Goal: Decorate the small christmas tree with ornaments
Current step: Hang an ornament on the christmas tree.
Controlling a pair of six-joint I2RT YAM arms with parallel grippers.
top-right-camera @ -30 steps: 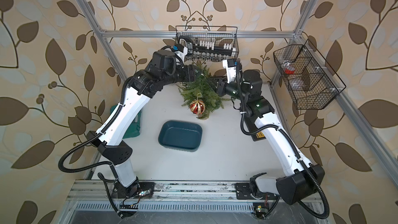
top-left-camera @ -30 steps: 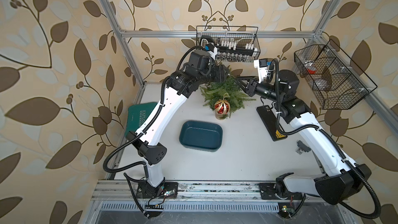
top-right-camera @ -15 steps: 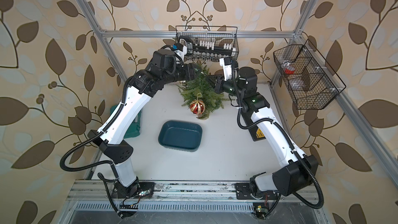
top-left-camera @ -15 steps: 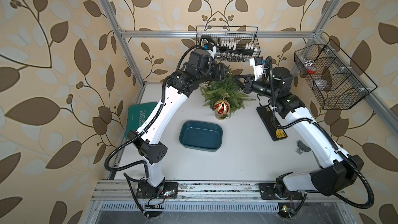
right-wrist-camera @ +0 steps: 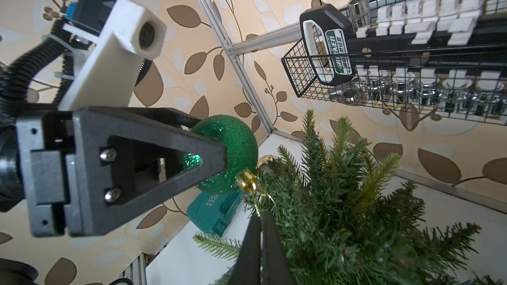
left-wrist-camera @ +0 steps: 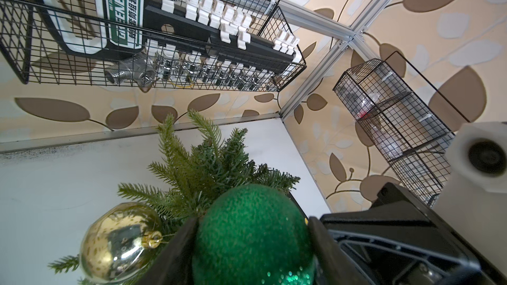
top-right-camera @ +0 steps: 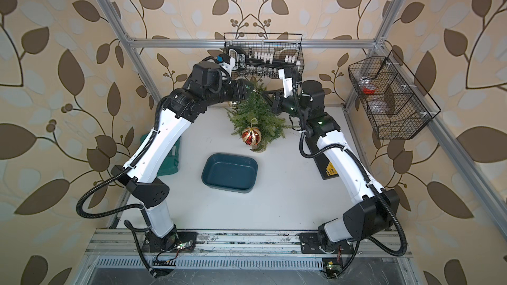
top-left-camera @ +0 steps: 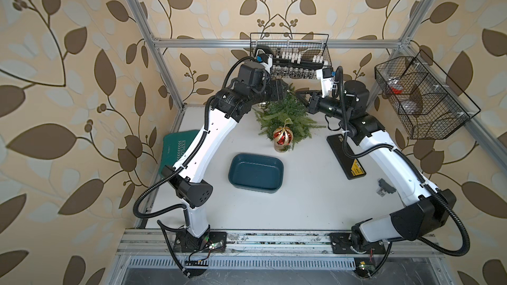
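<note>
My right gripper is pinching the gold loop close to the ornament's cap, so next I open it and grab the loop's far end (right-wrist-camera: 261,236) before hooking a branch.
The small christmas tree (top-left-camera: 285,113) (top-right-camera: 258,116) stands at the back of the table. A red-and-gold ornament (top-left-camera: 283,135) hangs on its front, and a shiny gold ornament (left-wrist-camera: 118,242) hangs on its left side. My left gripper (left-wrist-camera: 252,222) is shut on the green glitter ornament (left-wrist-camera: 252,237) (right-wrist-camera: 230,143), holding it beside the treetop. My right gripper (right-wrist-camera: 259,215) is shut at the treetop. The ornament's thin gold loop (right-wrist-camera: 253,201) runs from its cap into the closed fingertips.
A teal tray (top-left-camera: 256,172) lies in front of the tree. A green case (top-left-camera: 178,146) lies at the left edge, a flat black device (top-left-camera: 345,157) at the right. Wire baskets hang at the back (top-left-camera: 290,56) and on the right wall (top-left-camera: 422,100).
My right arm moved in toward the treetop and its jaws closed on the green ornament's loop. The left gripper kept hold of the green ornament.
</note>
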